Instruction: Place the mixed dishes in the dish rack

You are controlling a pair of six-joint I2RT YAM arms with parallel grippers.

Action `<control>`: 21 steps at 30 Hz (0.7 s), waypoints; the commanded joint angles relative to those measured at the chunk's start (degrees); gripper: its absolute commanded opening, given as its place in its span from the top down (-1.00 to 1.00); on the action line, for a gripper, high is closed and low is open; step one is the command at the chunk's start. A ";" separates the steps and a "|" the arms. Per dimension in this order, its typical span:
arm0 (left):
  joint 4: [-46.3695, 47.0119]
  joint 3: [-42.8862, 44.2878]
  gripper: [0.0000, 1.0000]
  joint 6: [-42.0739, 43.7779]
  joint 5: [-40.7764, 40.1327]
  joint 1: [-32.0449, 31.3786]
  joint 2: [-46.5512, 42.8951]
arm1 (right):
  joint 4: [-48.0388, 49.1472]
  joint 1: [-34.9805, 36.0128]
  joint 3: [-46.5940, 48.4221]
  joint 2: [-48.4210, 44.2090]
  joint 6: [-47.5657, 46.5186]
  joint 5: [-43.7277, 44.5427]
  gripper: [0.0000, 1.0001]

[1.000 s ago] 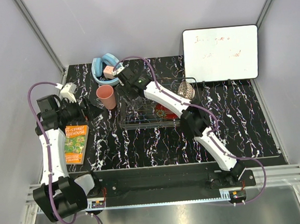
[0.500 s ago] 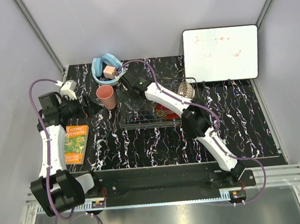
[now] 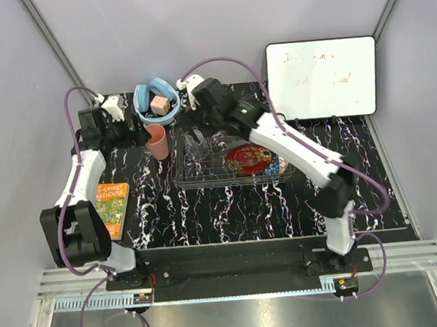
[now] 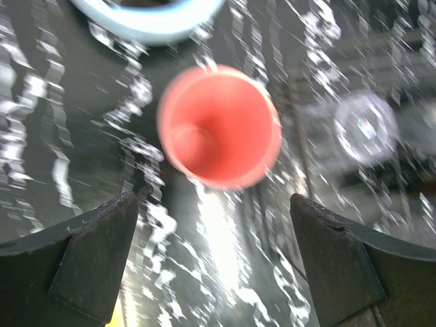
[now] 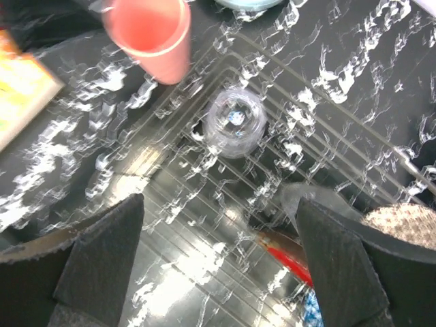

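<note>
My left gripper needs to close on the salmon-pink cup's rim (image 3: 148, 142) (image 4: 178, 165) on the side away from the dish rack. One finger will be inside the cup.
The salmon-pink cup (image 3: 155, 142) stands upright on the table just left of the dish rack (image 3: 205, 181). My left gripper (image 3: 137, 133) is beside it, open; in the left wrist view the cup (image 4: 218, 126) lies ahead of the spread fingers (image 4: 88, 252), untouched. My right gripper (image 3: 190, 114) hovers open over the rack's back-left corner, holding nothing. Below it the clear glass tumbler (image 5: 235, 122) stands in the rack (image 5: 320, 116). The red floral bowl (image 3: 247, 159), the blue patterned bowl (image 3: 279, 163) and the speckled bowl (image 5: 402, 221) sit in the rack's right part.
A light-blue headphone ring (image 3: 157, 100) with a pink block lies behind the cup. A white whiteboard (image 3: 321, 78) leans at the back right. A book (image 3: 110, 210) lies at the left, near my left arm.
My right gripper opened fully and rose back out of the rack, leaving the tumbler standing there. My left arm swung toward the back, bringing its open gripper up to the pink cup.
</note>
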 commanded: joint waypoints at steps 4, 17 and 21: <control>7.12 5.36 -0.76 -1.49 -9.10 -0.30 4.62 | 16.93 0.71 -22.72 -22.64 5.68 -4.71 -0.99; 7.38 5.98 -0.34 0.27 -12.27 -3.82 12.80 | 19.05 0.71 -34.60 -33.29 9.64 -1.72 -0.94; 7.38 5.81 0.51 0.27 -12.71 -3.73 14.65 | 19.23 0.71 -36.18 -34.70 10.17 -0.49 -0.88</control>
